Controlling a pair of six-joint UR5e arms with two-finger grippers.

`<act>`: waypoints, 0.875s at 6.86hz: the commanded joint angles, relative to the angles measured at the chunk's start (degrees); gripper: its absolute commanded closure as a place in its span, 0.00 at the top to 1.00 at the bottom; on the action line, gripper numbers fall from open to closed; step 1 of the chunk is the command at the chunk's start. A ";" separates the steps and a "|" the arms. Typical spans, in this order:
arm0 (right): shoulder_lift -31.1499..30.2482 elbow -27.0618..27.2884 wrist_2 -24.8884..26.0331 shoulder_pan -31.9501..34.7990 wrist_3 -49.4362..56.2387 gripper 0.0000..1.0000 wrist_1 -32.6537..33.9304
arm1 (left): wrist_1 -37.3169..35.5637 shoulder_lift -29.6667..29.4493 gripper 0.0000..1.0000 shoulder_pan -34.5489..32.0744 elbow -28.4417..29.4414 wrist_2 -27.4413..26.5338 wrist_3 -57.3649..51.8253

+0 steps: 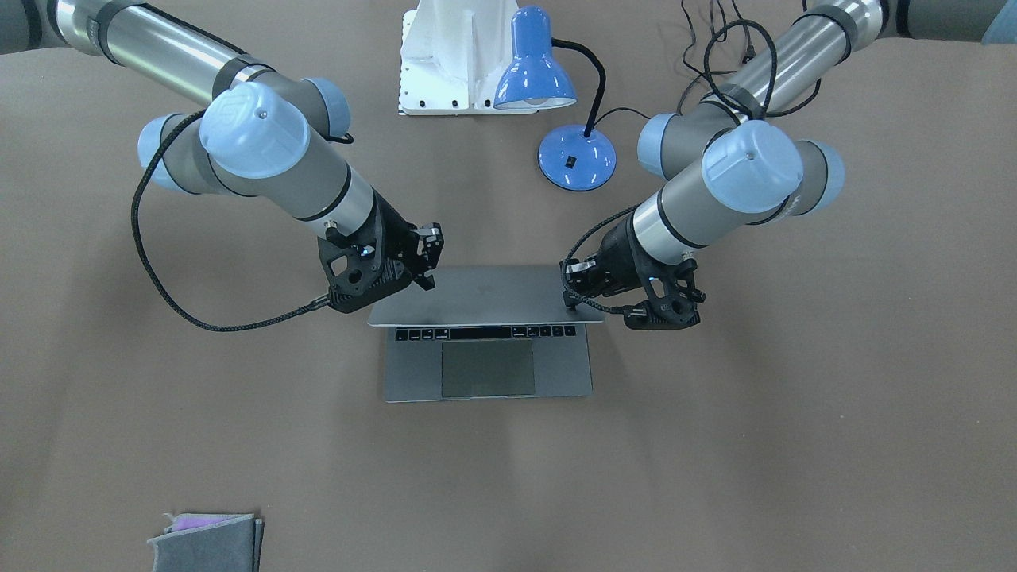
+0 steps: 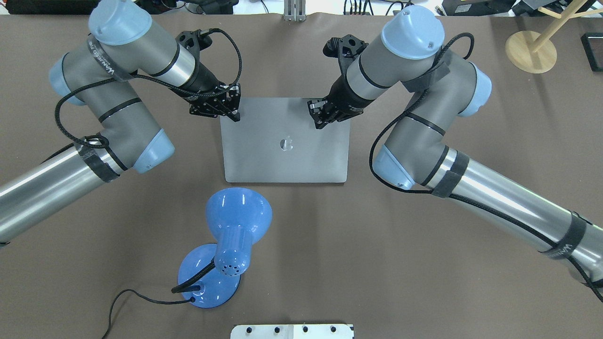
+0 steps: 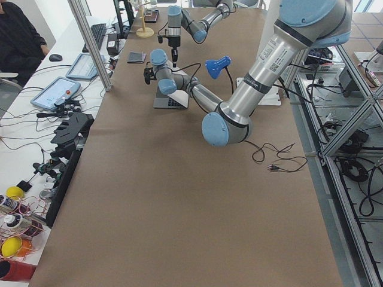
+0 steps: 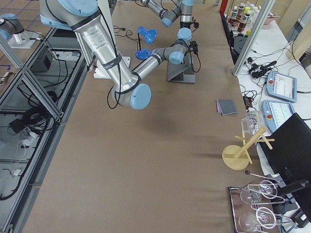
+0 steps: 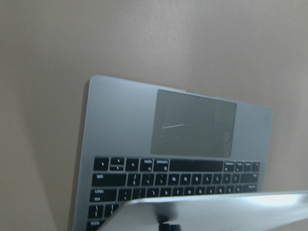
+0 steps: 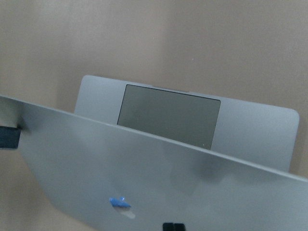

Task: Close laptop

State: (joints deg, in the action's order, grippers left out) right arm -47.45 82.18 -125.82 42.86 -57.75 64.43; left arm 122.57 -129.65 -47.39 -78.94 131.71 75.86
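The lid of the laptop will lie flat with its middle over the keyboard's space bar [image 1: 487, 333] [image 5: 196, 165] once my left gripper lets it go.
The grey laptop [image 1: 485, 294] lies mid-table with its lid [image 2: 285, 141] tilted well down over the keyboard. In the front view only the keyboard's front row and the trackpad [image 1: 488, 368] show. My left gripper [image 2: 233, 114] looks shut and rests at the lid's top corner on my left, also seen in the front view [image 1: 574, 295]. My right gripper [image 2: 321, 122] looks shut and presses on the lid's back near its other top corner, also seen in the front view [image 1: 425, 276]. The left wrist view shows the keyboard [image 5: 173, 180] under the lid's edge. The right wrist view shows the lid's back [image 6: 144, 178].
A blue desk lamp [image 2: 238, 221] stands between the laptop and the robot's white base [image 1: 453, 71], its cord trailing off. A folded grey cloth [image 1: 206, 542] lies at the far table edge. A wooden stand [image 2: 531, 52] is at the far right.
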 commanded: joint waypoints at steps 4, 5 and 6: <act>11.50 -25.30 4.17 -0.41 0.54 0.00 -6.68 | 2.05 -5.09 0.00 1.33 12.23 -5.94 -1.24; 11.50 -25.84 4.44 -0.50 0.62 0.00 -6.69 | 2.05 -5.09 0.00 1.60 12.23 -5.94 -1.32; 11.50 -26.20 4.44 -0.50 0.62 0.00 -6.69 | 2.05 -5.09 0.00 1.60 12.32 -5.94 -1.24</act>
State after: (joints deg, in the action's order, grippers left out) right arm -36.07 56.90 -121.63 42.44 -57.17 57.91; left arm 124.58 -134.70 -45.92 -66.83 125.87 74.57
